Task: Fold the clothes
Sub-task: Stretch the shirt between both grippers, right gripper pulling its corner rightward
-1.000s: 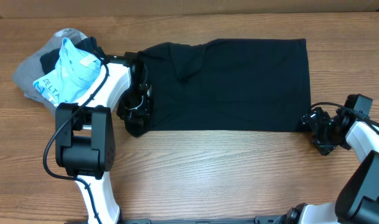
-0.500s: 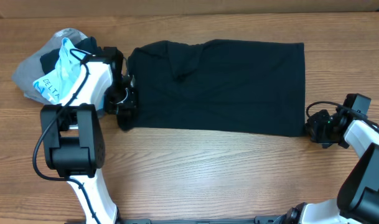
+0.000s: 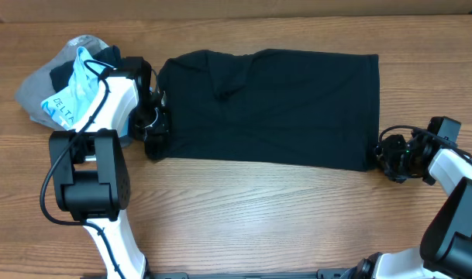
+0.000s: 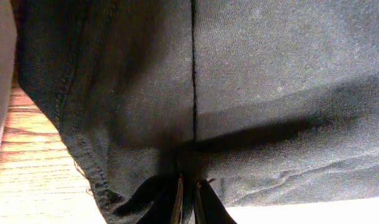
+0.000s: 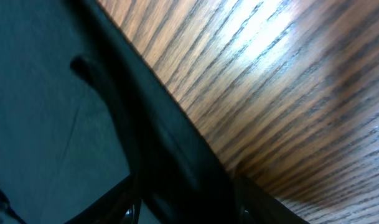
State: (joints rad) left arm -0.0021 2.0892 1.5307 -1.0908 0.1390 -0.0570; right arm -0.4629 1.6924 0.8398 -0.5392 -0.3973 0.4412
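The black garment's corner at my right gripper has a fold of cloth running into it, so next I close that gripper on that corner (image 3: 366, 164) and pull the cloth flat.
A black garment (image 3: 274, 105) lies spread flat across the table. In the overhead view my left gripper (image 3: 153, 133) is at its lower left corner. In the left wrist view the left gripper's fingers (image 4: 188, 198) are shut on the black garment's cloth (image 4: 264, 93) near the hem. My right gripper (image 3: 387, 154) is at the garment's lower right corner. In the right wrist view the right gripper's fingers (image 5: 186, 202) stand apart, with the garment's folded edge (image 5: 145, 137) between them.
A pile of other clothes (image 3: 69, 85), grey, dark and light blue, lies at the far left beside the left arm. Bare wooden table (image 3: 259, 217) runs along the front. The table's back edge is just behind the garment.
The left gripper pulled the garment's left corner to the left and back, shifting the whole garment left. The right gripper has partly closed at the lower right corner.
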